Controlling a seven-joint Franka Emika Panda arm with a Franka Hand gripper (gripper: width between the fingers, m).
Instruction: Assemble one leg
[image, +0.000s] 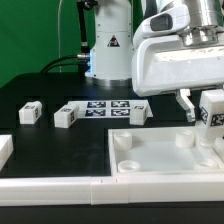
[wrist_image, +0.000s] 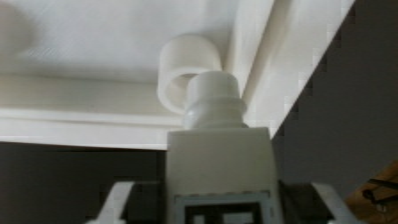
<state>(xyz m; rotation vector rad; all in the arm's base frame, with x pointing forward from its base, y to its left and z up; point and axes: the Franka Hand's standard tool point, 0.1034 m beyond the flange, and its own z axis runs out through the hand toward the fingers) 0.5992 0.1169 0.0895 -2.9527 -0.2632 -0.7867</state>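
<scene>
My gripper is going to let go of the leg, standing upright in the white panel's corner socket (image: 198, 159) (wrist_image: 183, 88) below its peg, near the front rail. The leg is held just above that panel's corner.
My gripper (image: 204, 118) is shut on a leg (image: 213, 110), a small white block with a black-and-white tag, held upright just above the near right corner of the large white panel (image: 160, 158). In the wrist view the leg (wrist_image: 222, 150) sits between my fingers (wrist_image: 121, 200), and its round peg end points at a corner socket (wrist_image: 185, 62) of the panel. The peg tip looks close to the socket; I cannot tell whether it touches. Three more legs lie on the table at the exterior view's left (image: 30, 113), (image: 66, 116) and middle (image: 137, 112).
The marker board (image: 105, 107) lies flat behind the loose legs. A long white rail (image: 50, 186) runs along the front edge, and another white piece (image: 5, 150) lies at the exterior view's left. A green backdrop stands behind.
</scene>
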